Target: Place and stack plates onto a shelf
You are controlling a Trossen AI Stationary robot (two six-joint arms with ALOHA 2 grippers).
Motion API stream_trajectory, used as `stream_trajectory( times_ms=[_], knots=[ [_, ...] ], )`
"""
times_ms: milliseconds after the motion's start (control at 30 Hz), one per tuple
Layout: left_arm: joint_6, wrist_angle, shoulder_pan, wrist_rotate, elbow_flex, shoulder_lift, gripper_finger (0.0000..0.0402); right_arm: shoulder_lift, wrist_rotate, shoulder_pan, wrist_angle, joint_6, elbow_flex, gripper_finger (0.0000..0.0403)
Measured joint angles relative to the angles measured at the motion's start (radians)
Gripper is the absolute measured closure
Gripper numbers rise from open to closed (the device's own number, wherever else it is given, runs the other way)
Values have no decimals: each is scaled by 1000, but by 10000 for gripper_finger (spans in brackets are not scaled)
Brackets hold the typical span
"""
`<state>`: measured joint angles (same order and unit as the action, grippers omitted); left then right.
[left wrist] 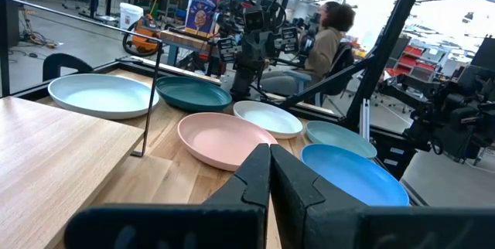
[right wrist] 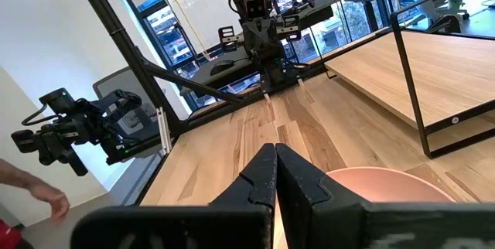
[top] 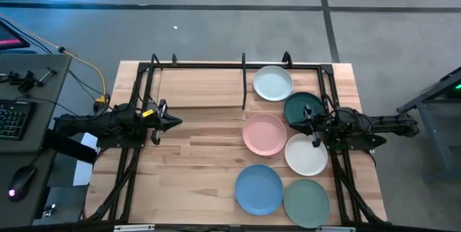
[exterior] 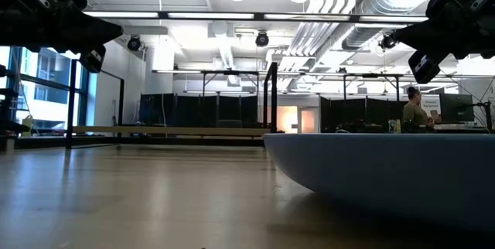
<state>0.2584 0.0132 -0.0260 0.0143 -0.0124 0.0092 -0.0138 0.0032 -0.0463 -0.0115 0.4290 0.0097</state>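
The robot's right gripper should next go to the dark green plate and grab its rim [top: 289, 118] on the side beside the pink plate.
Six plates lie flat on the table's right half: pale mint [top: 273, 83], dark green [top: 304, 107], pink [top: 264, 133], white [top: 306, 154], blue [top: 258, 189] and sage green [top: 306, 202]. The shelf [top: 198, 88], a light-wood board in black rods, stands at the far side; the pale mint plate lies at its right end. My left gripper [top: 175, 122] hovers shut over bare wood on the left, pointing at the plates [left wrist: 224, 137]. My right gripper [top: 308, 120] is shut and raised between the dark green and white plates, just to the right of the pink plate.
A black frame of rods [top: 137, 153] runs along both table sides under the arms. Bare wood [top: 202, 160] lies between the left gripper and the plates. A desk with keyboard [top: 11, 117] stands left of the table. A person sits beyond the right side [left wrist: 325, 40]; a hand shows [right wrist: 39, 195].
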Motion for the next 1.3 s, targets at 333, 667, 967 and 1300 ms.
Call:
stream_trajectory(
  times_ms=[333, 667, 967, 1300],
  knots=[
    [0, 0, 0, 0, 0, 0, 401, 0, 0, 0, 0, 0, 0, 402],
    [0, 0, 0, 0, 0, 0, 401, 0, 6, 0, -3, -16, 0, 402],
    [0, 0, 0, 0, 0, 0, 401, -4, 448, 0, -496, 287, 0, 402],
    [0, 0, 0, 0, 0, 0, 401, -345, 432, 3, -372, 295, 305, 402]
  ],
)
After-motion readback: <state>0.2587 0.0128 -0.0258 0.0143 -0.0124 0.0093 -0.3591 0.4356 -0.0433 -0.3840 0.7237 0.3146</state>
